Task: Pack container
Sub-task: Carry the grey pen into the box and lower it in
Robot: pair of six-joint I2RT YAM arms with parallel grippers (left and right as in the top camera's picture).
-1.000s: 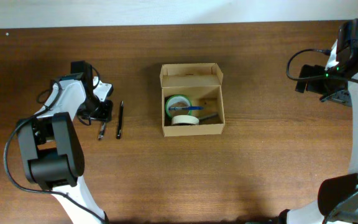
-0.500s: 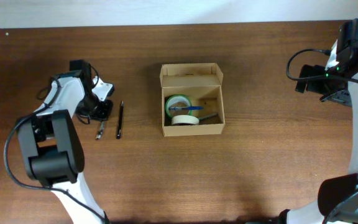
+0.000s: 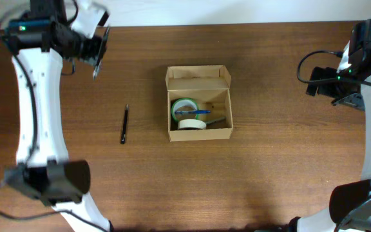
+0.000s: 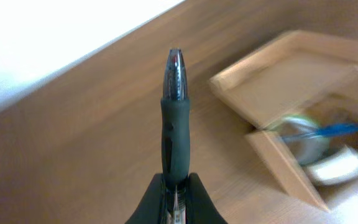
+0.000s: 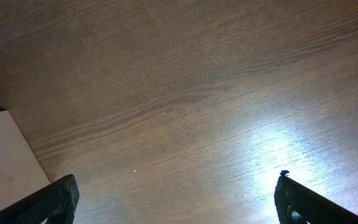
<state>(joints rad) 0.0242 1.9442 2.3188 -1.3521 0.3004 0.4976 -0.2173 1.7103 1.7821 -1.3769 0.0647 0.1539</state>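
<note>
Next, my left gripper releases the dark-gripped pen in the box, across the green tape roll [image 3: 196, 105] [image 4: 325, 120] next to the blue pen.
The container [image 3: 198, 103], a small tan cardboard box, stands open mid-table with its lid flap folded back. Inside lie a green tape roll [image 3: 183, 106], a white tape roll [image 3: 190, 124] and a blue pen [image 3: 195, 112]. My left gripper [image 3: 96, 50] is raised at the far left, shut on a dark-gripped pen [image 4: 174, 112] that points toward the back. In the left wrist view the gripper [image 4: 175, 194] pinches the pen's lower end. My right gripper [image 3: 317, 82] hangs at the far right, open and empty, with the fingers wide apart in its wrist view [image 5: 176, 202].
A black pen [image 3: 124, 124] lies on the brown wooden table [image 3: 269, 174], left of the box. A white flat surface [image 5: 5, 162] shows at the lower left of the right wrist view. The table's back edge meets a white wall.
My left gripper has risen from the table beside the black pen and swung toward the back of the table with a pen in it. The right arm has not moved.
</note>
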